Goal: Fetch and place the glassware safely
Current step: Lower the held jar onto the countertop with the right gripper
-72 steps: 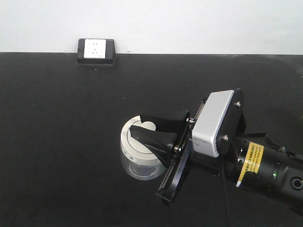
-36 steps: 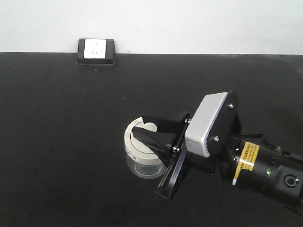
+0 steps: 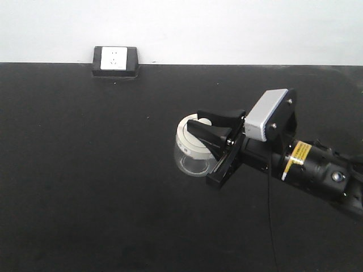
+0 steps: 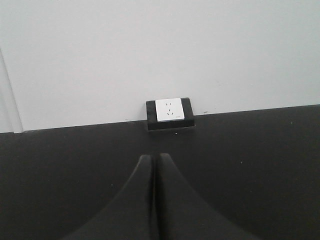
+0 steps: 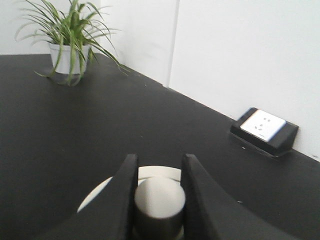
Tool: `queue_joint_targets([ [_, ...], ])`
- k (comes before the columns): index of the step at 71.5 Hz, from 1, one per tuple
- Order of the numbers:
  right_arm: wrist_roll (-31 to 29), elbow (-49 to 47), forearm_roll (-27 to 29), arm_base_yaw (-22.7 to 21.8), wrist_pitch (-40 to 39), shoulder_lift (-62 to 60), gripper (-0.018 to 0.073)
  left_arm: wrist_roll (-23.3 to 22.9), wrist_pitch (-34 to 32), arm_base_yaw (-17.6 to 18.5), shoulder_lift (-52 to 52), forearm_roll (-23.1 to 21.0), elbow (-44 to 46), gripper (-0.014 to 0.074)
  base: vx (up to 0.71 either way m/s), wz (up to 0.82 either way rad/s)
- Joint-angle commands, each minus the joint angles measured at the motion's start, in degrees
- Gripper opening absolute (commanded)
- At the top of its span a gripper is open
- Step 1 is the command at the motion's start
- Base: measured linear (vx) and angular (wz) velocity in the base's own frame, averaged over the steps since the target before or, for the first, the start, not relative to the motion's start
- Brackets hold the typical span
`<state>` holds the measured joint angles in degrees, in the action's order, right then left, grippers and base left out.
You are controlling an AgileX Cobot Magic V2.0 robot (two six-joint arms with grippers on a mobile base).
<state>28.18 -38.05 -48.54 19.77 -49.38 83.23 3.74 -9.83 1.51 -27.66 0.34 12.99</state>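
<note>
The robot's right gripper will set the glassware down upright on the bare middle of the black table (image 3: 180, 171).
The glassware (image 3: 190, 152), a squat clear jar with a cream-white lid, hangs tilted just above the black table (image 3: 79, 181), right of centre. My right gripper (image 3: 206, 135) is shut on the lid's knob, reaching in from the right. In the right wrist view the knob (image 5: 159, 197) sits pinched between both fingers (image 5: 126, 192), and the lid (image 5: 99, 194) shows beneath them. The glass body is hidden in that view. My left gripper (image 4: 153, 161) is shut with nothing in it, above bare table, and does not show in the front view.
A black power socket box (image 3: 115, 61) with a white face sits at the table's back edge by the white wall, also seen as the socket box (image 4: 169, 111) and socket box (image 5: 265, 127). A potted plant (image 5: 69, 42) stands at a far corner.
The right gripper has carried the jar to the right, away from the front edge. The jar now tilts more. The left gripper shows no earlier frame.
</note>
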Motion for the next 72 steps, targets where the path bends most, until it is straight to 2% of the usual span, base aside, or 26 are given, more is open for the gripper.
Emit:
queue_joint_targets([
  [1, 0.0, -4.5, -2.4, -2.2, -7.7, 1.5, -0.0001, -0.4, -4.1, 0.0, -0.1, -0.3, 1.6, -0.0007, 0.0, 0.0],
  [11, -0.1, -9.4, -5.4, -2.9, -8.8, 6.9, -0.0001, -0.4, -4.1, 0.0, -0.1, -0.3, 1.6, -0.0007, 0.0, 0.0],
  [24, -0.7, -14.8, -5.7, -2.9, -12.0, 14.0, -0.0001, -0.4, -4.1, 0.0, -0.1, -0.3, 1.6, -0.0007, 0.0, 0.0],
  [40, -2.2, -18.8, -5.4, -2.9, -12.3, 21.3, -0.0001, -0.4, -4.1, 0.0, -0.1, -0.3, 1.6, -0.0007, 0.0, 0.0],
  [50, -3.1, -20.0, -3.4, -2.9, -12.7, 25.1, -0.0001, -0.4, -4.1, 0.0, -0.1, -0.3, 1.6, -0.0007, 0.0, 0.0],
  [65, -6.2, -20.4, 1.9, -2.9, -17.9, 30.4, -0.0001, -0.4, -4.1, 0.0, -0.1, -0.3, 1.6, -0.0007, 0.0, 0.0],
  [72, -8.3, -20.4, 2.1, -2.9, -18.9, 32.2, -0.0001, -0.4, -4.1, 0.0, -0.1, -0.3, 1.6, -0.0007, 0.0, 0.0],
])
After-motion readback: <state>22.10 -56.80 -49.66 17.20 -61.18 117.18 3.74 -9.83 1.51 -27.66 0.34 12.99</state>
